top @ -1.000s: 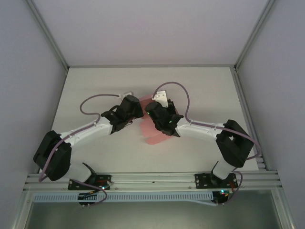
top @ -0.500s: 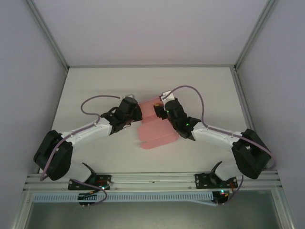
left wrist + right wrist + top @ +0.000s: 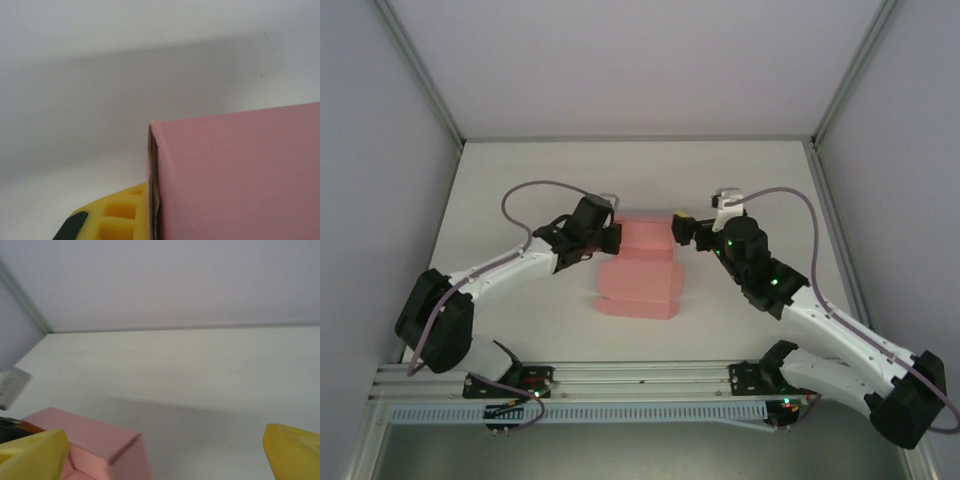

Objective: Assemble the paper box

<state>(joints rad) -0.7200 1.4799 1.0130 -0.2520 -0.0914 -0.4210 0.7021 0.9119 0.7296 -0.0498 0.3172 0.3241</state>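
I will use my left gripper to set the pink paper box, which it now holds above mid-table, down on the white table, just nearside of my left gripper's fingertips [image 3: 611, 262].
The pink paper box [image 3: 638, 275] hangs above mid-table, held by my left gripper, a raised far part and a longer near part. My left gripper [image 3: 612, 236] is at the far part's left edge. In the left wrist view a pink wall [image 3: 235, 175] stands tight against one yellow finger [image 3: 117, 215] and hides the other finger, so this gripper looks shut on the box. My right gripper [image 3: 680, 228] hangs just off the box's far right corner. Its yellow fingers [image 3: 35, 452] are spread wide and hold nothing. The box corner [image 3: 95, 440] shows beside the left finger.
The white table [image 3: 520, 180] is walled on the left, back and right. An aluminium rail [image 3: 640, 375] with both arm bases runs along the near edge. Purple cables [image 3: 535, 190] loop above each wrist.
My right arm has pulled back to the right, off the box, and its gripper now stands beside it. The box now shows whole. The left gripper has barely moved.
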